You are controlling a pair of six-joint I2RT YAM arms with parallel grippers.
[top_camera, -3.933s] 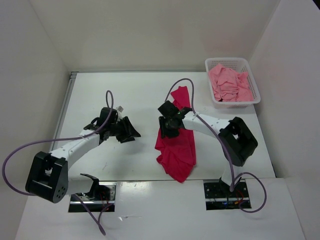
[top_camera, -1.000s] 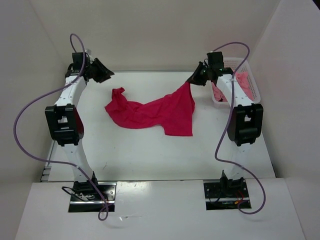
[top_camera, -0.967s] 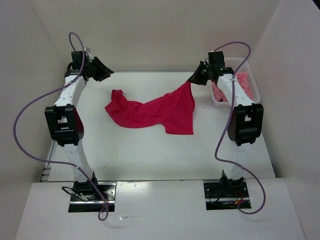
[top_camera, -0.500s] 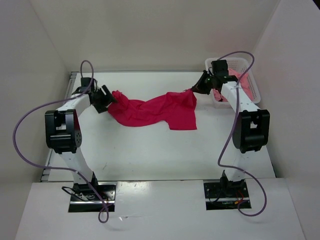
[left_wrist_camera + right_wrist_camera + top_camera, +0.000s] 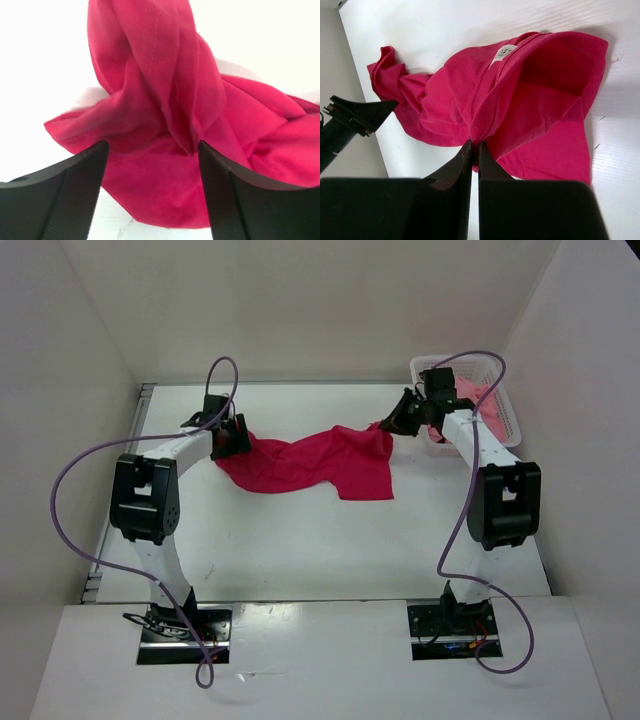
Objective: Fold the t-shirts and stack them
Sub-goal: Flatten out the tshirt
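Next, my right gripper lets go of the crimson-magenta t-shirt's collar at the shirt's far edge [image 5: 358, 430] [image 5: 547, 38], flat over the white table. The collar is now held slightly off the table.
A crimson-magenta t-shirt [image 5: 305, 462] lies crumpled across the far half of the white table [image 5: 300, 540]. My left gripper [image 5: 232, 437] stands open over the shirt's bunched left end [image 5: 165, 130], its black fingers [image 5: 70, 195] on either side of the cloth. My right gripper [image 5: 392, 423] is shut on the shirt's ribbed collar [image 5: 487, 112] at its right end, holding it off the table. A light pink t-shirt [image 5: 490, 405] lies in the white mesh basket [image 5: 505, 435] at the far right, partly hidden by the right arm.
White walls enclose the table on three sides. The basket stands in the far right corner, close behind my right arm. A dark strip [image 5: 140, 415] runs along the table's left edge. Purple cables loop off both arms.
My left gripper came down from high at the back left onto the shirt's left end and opened wider. My right gripper lowered the collar end toward the table.
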